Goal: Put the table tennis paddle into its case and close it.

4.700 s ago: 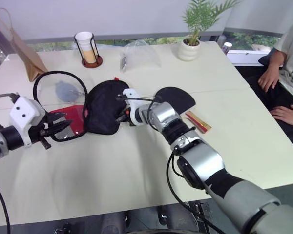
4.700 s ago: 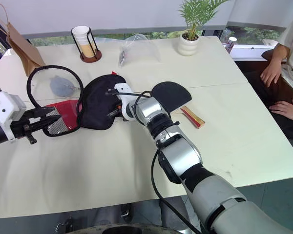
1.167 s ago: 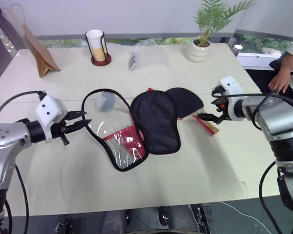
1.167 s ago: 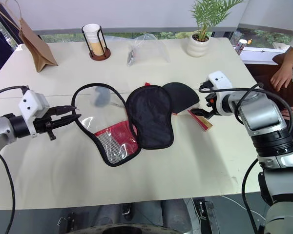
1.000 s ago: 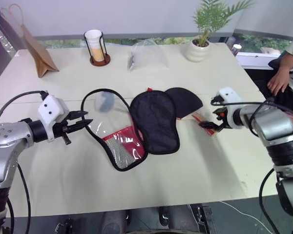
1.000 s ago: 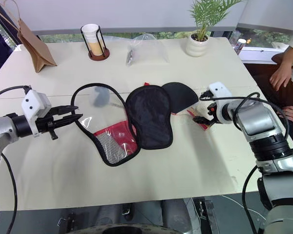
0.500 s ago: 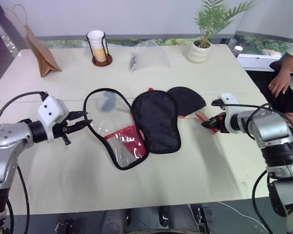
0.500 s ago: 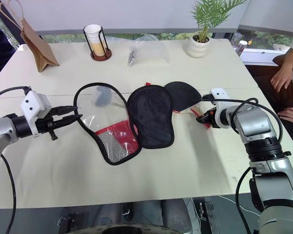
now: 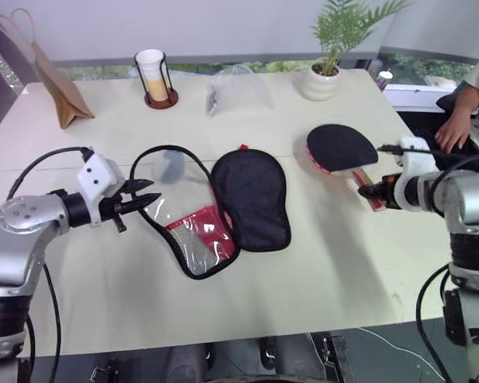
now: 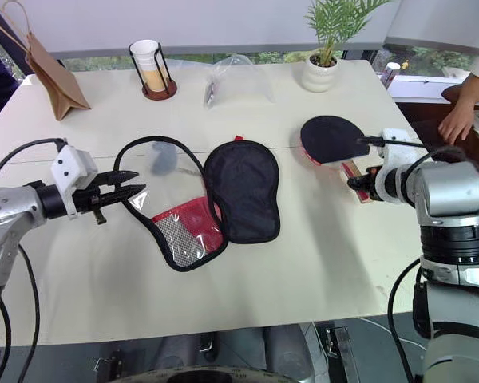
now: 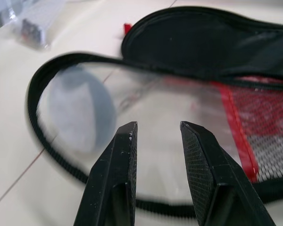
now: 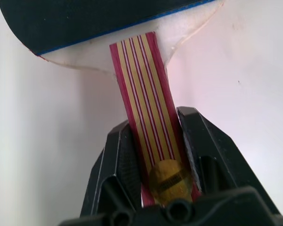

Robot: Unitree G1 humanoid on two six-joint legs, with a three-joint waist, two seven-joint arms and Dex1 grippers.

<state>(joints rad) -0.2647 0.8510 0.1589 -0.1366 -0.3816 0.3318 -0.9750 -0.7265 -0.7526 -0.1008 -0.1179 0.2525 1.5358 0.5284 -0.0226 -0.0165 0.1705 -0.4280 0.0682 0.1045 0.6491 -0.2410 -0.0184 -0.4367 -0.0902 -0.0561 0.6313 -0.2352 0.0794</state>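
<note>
My right gripper should release the table tennis paddle on the black half of the open case (image 9: 255,191).
The table tennis paddle (image 9: 339,148) hangs above the right side of the table, black face up, clear of the case. My right gripper (image 12: 153,117) is shut on its striped red-and-tan handle (image 12: 144,89). The case (image 9: 251,199) lies open and flat at mid-table: a black half on the right, a clear window half (image 9: 168,183) with a red mesh panel (image 9: 199,235) on the left. My left gripper (image 9: 148,194) is at the left rim of the window half. It is open by a narrow gap (image 11: 158,125), and nothing sits between its fingers.
A small grey pouch (image 9: 172,165) lies under the clear window. Along the far edge stand a brown paper bag (image 9: 52,80), a cup in a wire holder (image 9: 153,76), a clear plastic bag (image 9: 235,88) and a potted plant (image 9: 319,80). A person's hand (image 9: 455,128) rests at the far right.
My right gripper closed on the paddle's handle, then lifted the paddle off the table and away from the case to the right. The left gripper has stayed at the case's rim.
</note>
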